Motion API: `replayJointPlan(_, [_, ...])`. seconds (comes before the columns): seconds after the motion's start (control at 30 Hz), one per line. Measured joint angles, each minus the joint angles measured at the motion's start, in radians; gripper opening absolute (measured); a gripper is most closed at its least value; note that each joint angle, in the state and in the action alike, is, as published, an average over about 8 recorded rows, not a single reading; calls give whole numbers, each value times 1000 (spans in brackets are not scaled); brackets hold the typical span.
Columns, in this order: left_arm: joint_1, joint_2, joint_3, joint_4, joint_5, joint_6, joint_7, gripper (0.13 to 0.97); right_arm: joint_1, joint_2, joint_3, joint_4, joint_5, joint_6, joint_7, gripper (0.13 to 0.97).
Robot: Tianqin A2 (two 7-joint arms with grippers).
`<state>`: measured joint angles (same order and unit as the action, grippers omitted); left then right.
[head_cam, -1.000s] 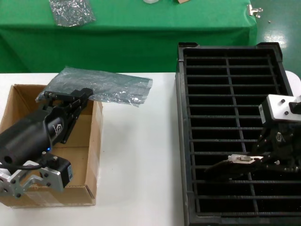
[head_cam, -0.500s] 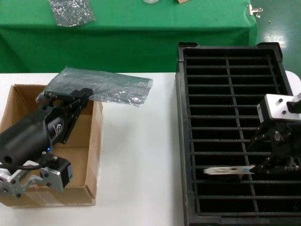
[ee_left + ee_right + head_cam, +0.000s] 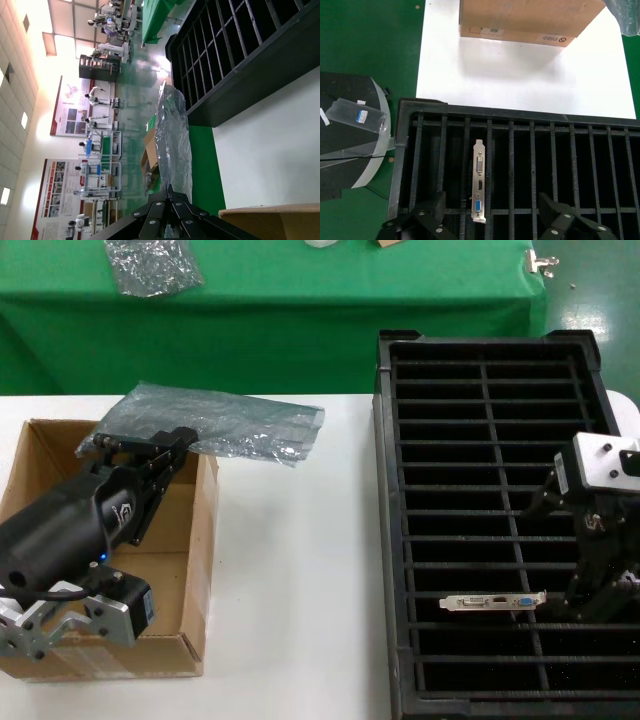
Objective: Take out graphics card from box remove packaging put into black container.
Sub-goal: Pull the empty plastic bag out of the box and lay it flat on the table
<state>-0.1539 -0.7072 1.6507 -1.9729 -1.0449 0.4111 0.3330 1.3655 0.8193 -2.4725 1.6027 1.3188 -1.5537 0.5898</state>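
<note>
My left gripper is going to release the packaging on the white table [image 3: 291, 562], in the spot that lies between the box and the black container.
The graphics card stands on edge in a slot of the black container [image 3: 485, 370], and only its silver bracket [image 3: 493, 601] with the blue port shows. In the right wrist view the bracket [image 3: 479, 180] lies between my spread fingers, untouched. My right gripper [image 3: 588, 602] [image 3: 492, 222] hangs open just right of the bracket. My left gripper [image 3: 140, 443] [image 3: 170, 192] is shut on a corner of the packaging [image 3: 240, 425] [image 3: 172, 135], which is held over the far edge of the box [image 3: 200, 570].
The box and the container stand on a white table [image 3: 300, 590]. A smaller crumpled silvery bag [image 3: 152, 264] lies on the green table behind. The right wrist view shows the box [image 3: 525, 17] beyond the container [image 3: 570, 150] and a clear bag [image 3: 357, 117] on a dark round base.
My right gripper has let go of the card and drawn back to the right. The card went from tilted above the tray to standing in a slot. The left arm has not moved.
</note>
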Motion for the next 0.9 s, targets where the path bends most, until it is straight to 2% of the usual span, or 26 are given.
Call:
replayJointPlan(0.03, [0, 0, 0, 0, 0, 0, 0, 139, 0, 0, 0, 0, 0, 0, 0, 525])
replayJointPlan(0.2, [-1, 7, -3, -2, 7, 7, -8, 139, 0, 0, 1, 0, 0, 0, 0, 654])
replayJointPlan(0.3, [-7, 35, -14, -11, 34, 36, -42, 139, 0, 0, 0, 0, 0, 1, 0, 731])
replayJointPlan(0.37, [-13, 66, -24, -22, 63, 71, -83, 139, 0, 0, 0, 0, 0, 1, 0, 749])
replayJointPlan(0.53, [-39, 176, -43, -57, 155, 187, -228, 139, 0, 1, -1, 0, 0, 1, 0, 838])
replayJointPlan(0.63, [-59, 256, -48, -72, 215, 267, -333, 139, 1, 1, -1, 0, 1, 1, 0, 874])
replayJointPlan(0.77, [-90, 382, -64, -81, 309, 395, -491, 139, 1, 1, -2, 0, 1, 2, 0, 913])
replayJointPlan(0.9, [-120, 522, -101, -71, 395, 541, -660, 139, 1, 1, -2, 0, 1, 2, 0, 951])
